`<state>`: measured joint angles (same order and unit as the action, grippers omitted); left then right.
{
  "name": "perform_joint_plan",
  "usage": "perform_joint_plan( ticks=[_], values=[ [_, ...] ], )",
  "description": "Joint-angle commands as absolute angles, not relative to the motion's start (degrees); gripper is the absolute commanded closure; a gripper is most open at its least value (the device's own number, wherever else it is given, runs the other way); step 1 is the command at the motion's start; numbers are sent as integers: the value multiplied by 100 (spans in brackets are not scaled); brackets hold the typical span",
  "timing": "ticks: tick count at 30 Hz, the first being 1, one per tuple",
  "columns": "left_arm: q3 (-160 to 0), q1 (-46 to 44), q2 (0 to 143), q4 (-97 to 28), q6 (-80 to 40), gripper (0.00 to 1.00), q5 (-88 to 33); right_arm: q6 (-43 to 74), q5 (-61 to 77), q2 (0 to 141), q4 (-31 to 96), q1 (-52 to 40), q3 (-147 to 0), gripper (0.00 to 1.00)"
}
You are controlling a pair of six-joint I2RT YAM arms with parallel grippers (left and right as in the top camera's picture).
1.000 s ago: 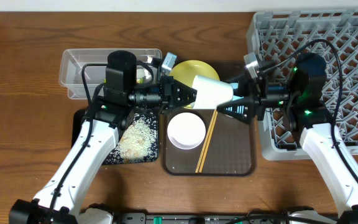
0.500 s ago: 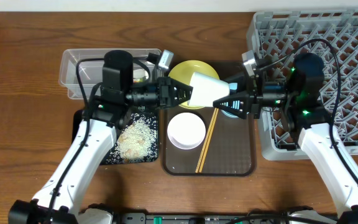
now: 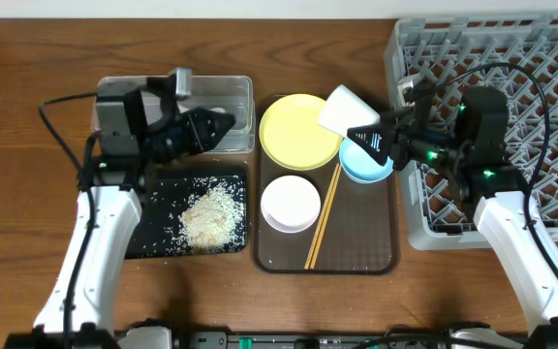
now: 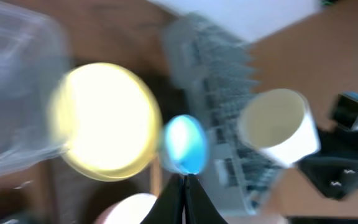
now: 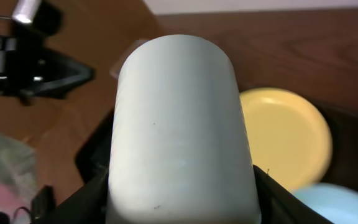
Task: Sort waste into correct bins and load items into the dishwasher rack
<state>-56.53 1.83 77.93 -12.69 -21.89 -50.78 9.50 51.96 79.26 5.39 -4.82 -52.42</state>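
I should release the small pale cup from my right gripper among the wires near the grey dishwasher rack's front edge [image 3: 490,188].
My right gripper [image 3: 364,137] is shut on the small pale cup [image 3: 343,110] and holds it tilted in the air over the yellow plate's [image 3: 296,130] right edge; the cup [image 5: 182,124] fills the right wrist view. My left gripper [image 3: 223,126] is shut and empty above the clear tub [image 3: 114,92]; its fingers [image 4: 185,186] are pressed together in the blurred left wrist view. The blue bowl [image 3: 368,163], white bowl [image 3: 291,204] and chopsticks [image 3: 323,218] lie on the brown tray [image 3: 356,254]. Rice scraps [image 3: 209,213] lie in the black tub [image 3: 153,228]. The wrapper does not clearly show.
The grey dishwasher rack [image 3: 511,87] stands at the right, under my right arm. The clear tub and the black tub sit side by side left of the tray. Loose rice grains are scattered across the black tub's floor.
My left gripper has let go of the cup and pulled back left over the clear tub. My right gripper keeps the cup and has moved right and toward the table's far edge.
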Motion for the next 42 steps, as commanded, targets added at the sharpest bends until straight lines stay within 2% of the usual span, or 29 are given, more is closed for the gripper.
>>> perform_joint_plan(
  ticks=[1,9,15,22,31,38,42],
  values=[
    [-5730,298,7201,-2051,-1028,93,-3275,604,4637,7780,888,-285,-5360,85],
    [-5730,298,5887,-3815,-626,92,-403,176,2961,7011,2749,-40,-5728,88],
    [-5730,298,5168,-4644,-624,89,-185,163,913,6672,4460,-38,-6379,94],
    [-5723,292,4626,-5026,-825,89,346,386,-1098,6665,5315,-8,-6713,96],
    [-5723,281,4403,-5054,-843,87,515,552,-1164,6849,5887,792,-7017,97],
    [-5704,56,4403,-5057,-836,86,504,672,-854,7653,6897,1286,-7887,98],
    [-5658,43,4403,-5054,-840,87,499,705,-834,8090,6987,1492,-7935,99]
  ],
)
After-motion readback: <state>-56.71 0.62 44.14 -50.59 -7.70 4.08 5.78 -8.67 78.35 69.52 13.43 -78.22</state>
